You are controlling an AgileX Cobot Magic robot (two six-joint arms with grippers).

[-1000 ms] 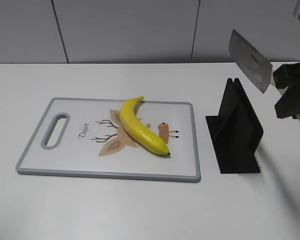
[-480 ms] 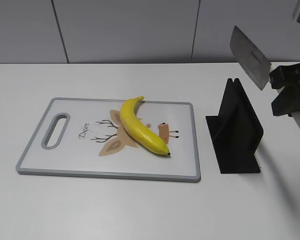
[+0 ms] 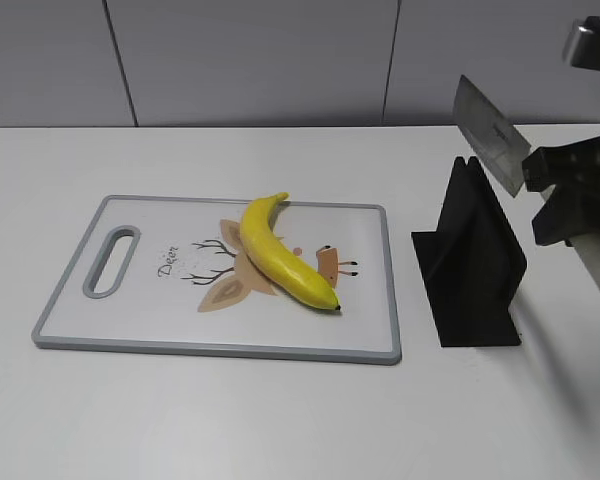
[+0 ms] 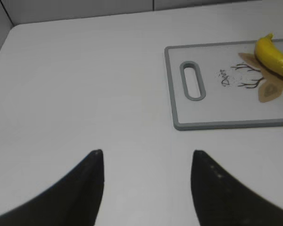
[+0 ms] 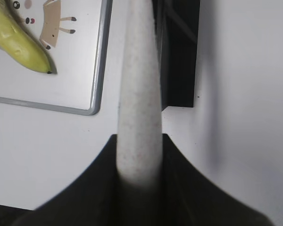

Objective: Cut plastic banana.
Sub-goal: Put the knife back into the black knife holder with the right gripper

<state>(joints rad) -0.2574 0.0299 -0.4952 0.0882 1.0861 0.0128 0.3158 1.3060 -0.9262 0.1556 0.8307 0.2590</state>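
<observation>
The knife will go down in the black knife stand (image 3: 504, 232) (image 5: 160, 26) from my right gripper, with its pale handle sticking out.
The yellow plastic banana (image 3: 278, 252) lies whole on the white cutting board (image 3: 130, 315), near its middle; it also shows in the left wrist view (image 4: 275, 57) and the right wrist view (image 5: 14, 40). My right gripper (image 3: 545, 185) is shut on a knife's pale handle (image 5: 139, 103) and holds the grey blade (image 3: 490, 133) in the air above the black knife stand (image 3: 472, 262), right of the board. My left gripper (image 4: 146, 155) is open and empty over bare table, left of the board (image 4: 212, 106); it is out of the exterior view.
The black knife stand stands upright just right of the board, also in the right wrist view (image 5: 179, 52). The board has a slot handle (image 3: 113, 260) at its left end. A grey wall runs behind the white table.
My right gripper has moved the knife a little left and down, toward the stand's top. The banana and board have not moved.
</observation>
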